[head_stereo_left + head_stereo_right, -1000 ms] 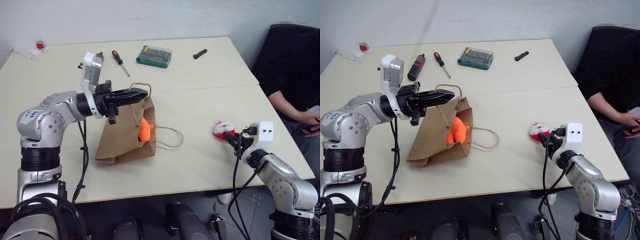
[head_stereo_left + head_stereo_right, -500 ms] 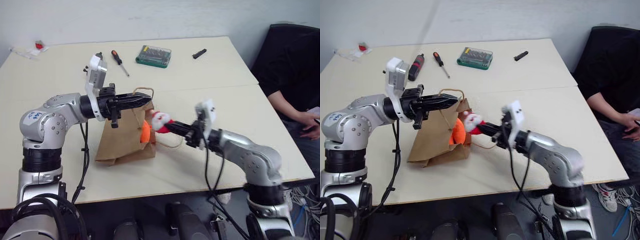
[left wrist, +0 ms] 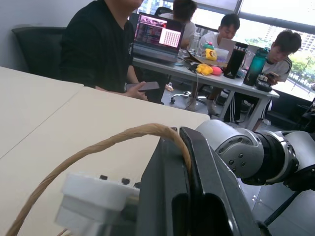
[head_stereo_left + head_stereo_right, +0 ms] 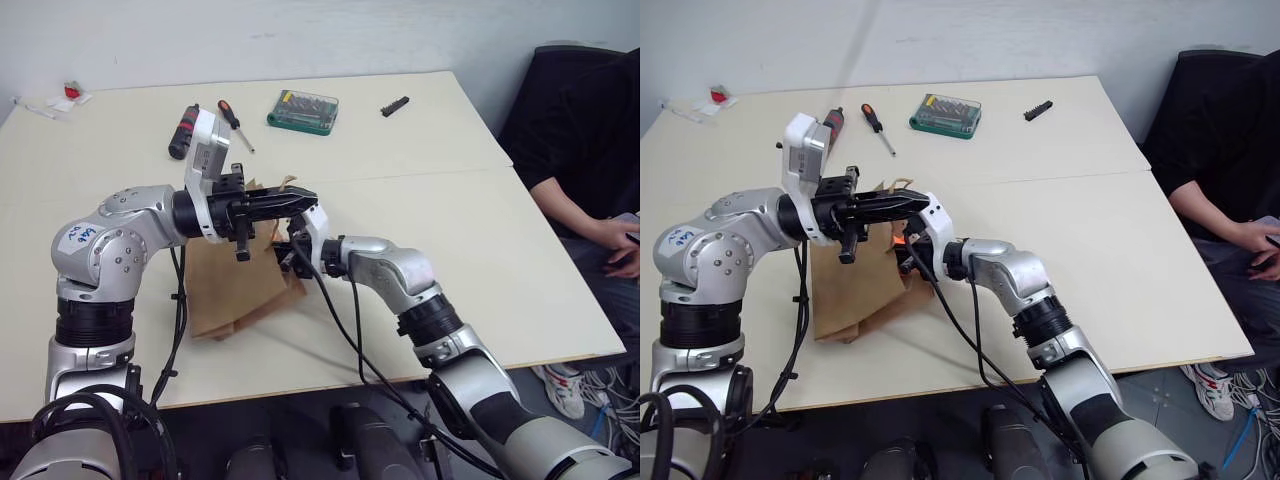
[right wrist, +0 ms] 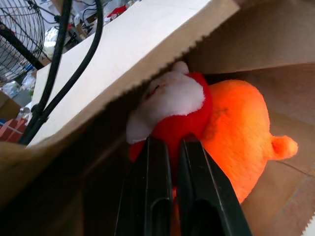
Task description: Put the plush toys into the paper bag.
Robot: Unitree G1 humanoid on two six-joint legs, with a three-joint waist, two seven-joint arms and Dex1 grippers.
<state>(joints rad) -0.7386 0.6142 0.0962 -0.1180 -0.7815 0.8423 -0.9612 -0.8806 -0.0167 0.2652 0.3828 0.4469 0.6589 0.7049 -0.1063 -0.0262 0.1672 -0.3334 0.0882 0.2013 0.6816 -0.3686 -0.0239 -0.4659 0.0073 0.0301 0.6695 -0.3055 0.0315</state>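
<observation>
I should release the brown paper bag, now held up by its cord handle, from my left gripper, upright on the table [image 4: 358,268] beneath my right gripper's wrist.
The brown paper bag [image 4: 225,290] lies on the table with its mouth lifted. My left gripper [image 4: 303,200] is shut on the bag's cord handle [image 3: 113,140] and holds it up, pointing level to the right. My right gripper [image 5: 170,147] reaches into the bag's mouth from the right, just under the left gripper. Its fingers [image 5: 147,187] pinch the red-and-white Santa plush toy [image 5: 172,103]. The Santa rests against the orange plush toy [image 5: 236,128] inside the bag. A sliver of orange [image 4: 902,240] shows at the mouth in the head view.
At the table's far side lie a green bit case [image 4: 303,109], a screwdriver [image 4: 230,112], a black tool [image 4: 182,133] and a small black part [image 4: 396,106]. A person in black [image 4: 590,180] sits at the table's right edge.
My right arm swung left across the table with the Santa toy and pushed it into the bag's mouth. The left gripper kept its hold on the handle.
</observation>
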